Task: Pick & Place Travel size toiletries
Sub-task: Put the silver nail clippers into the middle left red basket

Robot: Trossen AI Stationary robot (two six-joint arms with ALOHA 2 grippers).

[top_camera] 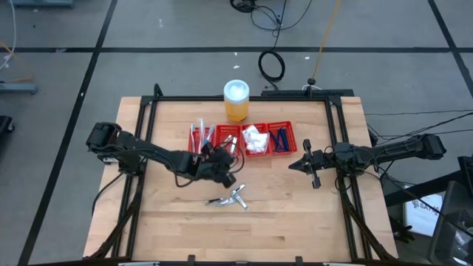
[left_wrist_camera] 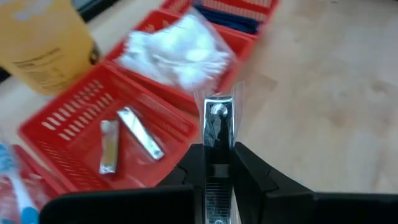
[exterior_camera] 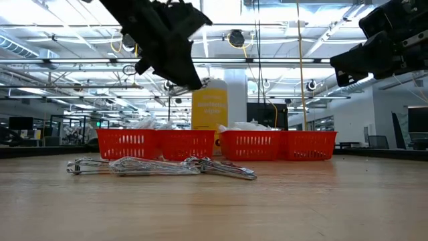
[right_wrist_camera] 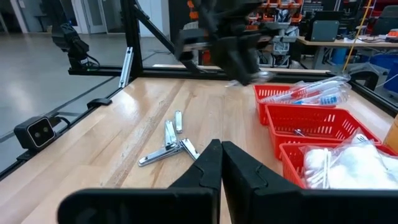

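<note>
Next, my left gripper releases the wrapped silvery piece in the red tray compartment (top_camera: 232, 140) (left_wrist_camera: 142, 134) between the sticks and the white packets.
My left gripper (left_wrist_camera: 219, 149) is shut on a silvery metal toiletry piece (left_wrist_camera: 219, 121) in clear wrap. It hovers over the table at the near edge of the red four-compartment tray (top_camera: 230, 130). Seen from above, the tray holds wrapped blue/red/white sticks (top_camera: 201, 137), two silvery pieces (left_wrist_camera: 127, 140), white packets (top_camera: 255, 139) and dark blue razors (top_camera: 281, 139), left to right. Several more silvery pieces (top_camera: 229, 198) lie flat on the wood near the table's middle. My right gripper (top_camera: 299, 164) waits shut, right of the tray. My left gripper pinches the silvery piece between its two fingers (left_wrist_camera: 249, 168), which lie along its length. The piece's free end (left_wrist_camera: 219, 112) sticks out past the fingertips toward the tray. The low view shows it lifted clear of the table (exterior_camera: 184, 84).
An orange jar with a white lid (top_camera: 236, 100) stands just beyond the tray's far edge. A black frame rail (top_camera: 336, 133) runs around the table top. Bare wood (top_camera: 295, 214) lies near and right of the loose pieces.
</note>
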